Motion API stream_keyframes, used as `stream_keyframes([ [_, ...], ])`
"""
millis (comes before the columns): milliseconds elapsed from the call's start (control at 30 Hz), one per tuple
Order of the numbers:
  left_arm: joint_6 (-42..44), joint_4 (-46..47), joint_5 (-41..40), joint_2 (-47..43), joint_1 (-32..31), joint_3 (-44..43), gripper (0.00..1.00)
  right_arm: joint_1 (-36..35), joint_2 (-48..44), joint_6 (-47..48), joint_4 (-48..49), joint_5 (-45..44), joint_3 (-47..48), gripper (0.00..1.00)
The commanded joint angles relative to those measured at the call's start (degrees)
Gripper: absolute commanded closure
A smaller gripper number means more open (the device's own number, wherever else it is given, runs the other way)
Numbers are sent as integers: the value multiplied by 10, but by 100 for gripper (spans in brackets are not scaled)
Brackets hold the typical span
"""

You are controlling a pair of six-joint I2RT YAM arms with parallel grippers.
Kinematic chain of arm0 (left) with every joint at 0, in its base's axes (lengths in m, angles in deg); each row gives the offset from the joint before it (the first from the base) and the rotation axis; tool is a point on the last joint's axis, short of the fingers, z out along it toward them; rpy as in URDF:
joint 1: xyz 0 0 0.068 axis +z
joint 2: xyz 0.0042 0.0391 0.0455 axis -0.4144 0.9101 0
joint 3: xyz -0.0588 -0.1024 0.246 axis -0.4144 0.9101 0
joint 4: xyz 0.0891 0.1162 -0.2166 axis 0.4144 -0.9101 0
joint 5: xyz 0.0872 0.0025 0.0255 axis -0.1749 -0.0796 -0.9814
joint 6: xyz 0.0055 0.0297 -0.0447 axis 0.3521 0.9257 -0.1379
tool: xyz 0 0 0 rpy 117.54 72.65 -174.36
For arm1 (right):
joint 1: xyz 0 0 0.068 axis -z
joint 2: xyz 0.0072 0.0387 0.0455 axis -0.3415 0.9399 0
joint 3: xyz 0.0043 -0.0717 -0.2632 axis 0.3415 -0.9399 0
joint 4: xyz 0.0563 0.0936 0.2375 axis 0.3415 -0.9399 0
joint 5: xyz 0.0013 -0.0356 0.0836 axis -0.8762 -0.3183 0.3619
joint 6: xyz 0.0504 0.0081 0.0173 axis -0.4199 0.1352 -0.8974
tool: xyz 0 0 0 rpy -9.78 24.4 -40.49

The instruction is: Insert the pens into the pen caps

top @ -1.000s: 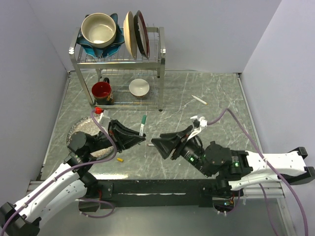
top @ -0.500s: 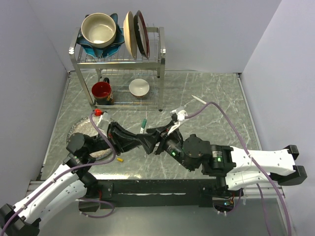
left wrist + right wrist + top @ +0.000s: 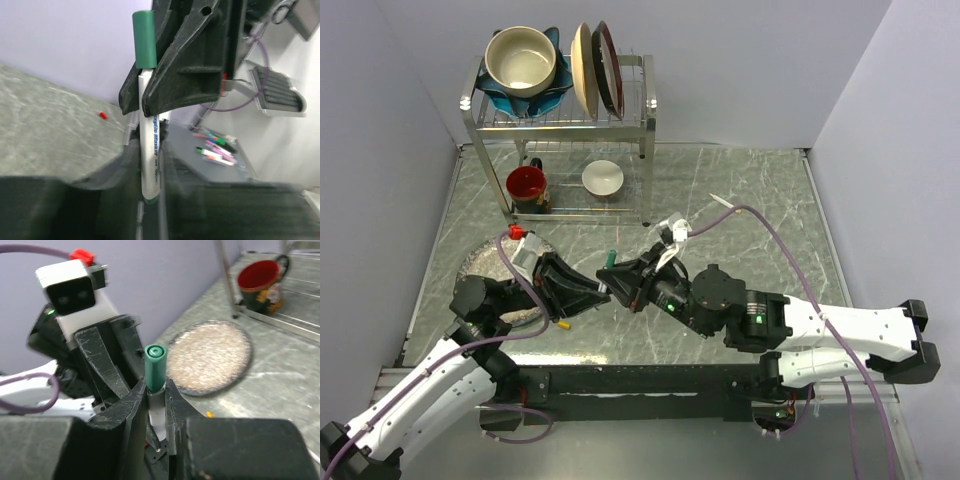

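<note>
I have my right gripper on the body of the pen just under the green cap, so next I grip the pen's lower end (image 3: 150, 186) with my left gripper before my right gripper takes the cap.
A white-barrelled pen (image 3: 151, 130) with a green pen cap (image 3: 144, 40) on its top end stands upright between both grippers. My right gripper (image 3: 155, 390) is shut on the barrel just below the green cap (image 3: 155, 367). The pen's lower end lies between the fingers of my left gripper (image 3: 150, 156); blur hides whether they still press on it. From above, the two grippers meet at mid-table, the green cap (image 3: 612, 257) showing between them. A second pen (image 3: 725, 203) lies at the back right. A yellow-orange cap (image 3: 563, 325) and a red cap (image 3: 102, 115) lie loose.
A grey speckled plate (image 3: 480, 268) lies under my left arm. A metal dish rack (image 3: 560, 120) stands at the back with bowls and plates on top, and a red mug (image 3: 527, 185) and a white bowl (image 3: 603, 178) below.
My right gripper came in from the right and shut on the pen below its cap. The left gripper, which held the pen alone, has drawn back slightly.
</note>
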Motion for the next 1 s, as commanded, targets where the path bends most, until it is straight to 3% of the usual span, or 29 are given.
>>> stream_keyframes([
  [0, -31, 42, 38, -1, -3, -16, 63, 17, -45, 18, 96, 109, -48, 100],
  [67, -50, 61, 50, 5, -3, -19, 55, 25, -58, 19, 101, 138, -56, 100],
  [167, -73, 83, 75, 17, -3, -19, 51, 33, -68, 24, 108, 171, -69, 100],
  [433, -103, 126, 101, 58, -7, -15, 52, 46, -70, 35, 122, 238, -74, 100],
  [633, -118, 149, 98, 58, -8, -12, 70, 47, -58, 40, 109, 275, -70, 100],
  [700, -121, 158, 99, 57, -8, -14, 98, 47, -55, 40, 103, 277, -66, 100],
  [733, -117, 153, 93, 55, -8, -15, 99, 47, -53, 40, 95, 277, -65, 100],
  [800, -107, 132, 84, 53, -8, -16, 99, 48, -53, 33, 87, 272, -58, 91],
  [833, -101, 121, 73, 52, -9, -16, 99, 48, -54, 30, 74, 264, -55, 69],
  [967, -74, 91, 61, 49, -8, -8, 99, 48, -70, 19, 50, 245, -44, 41],
])
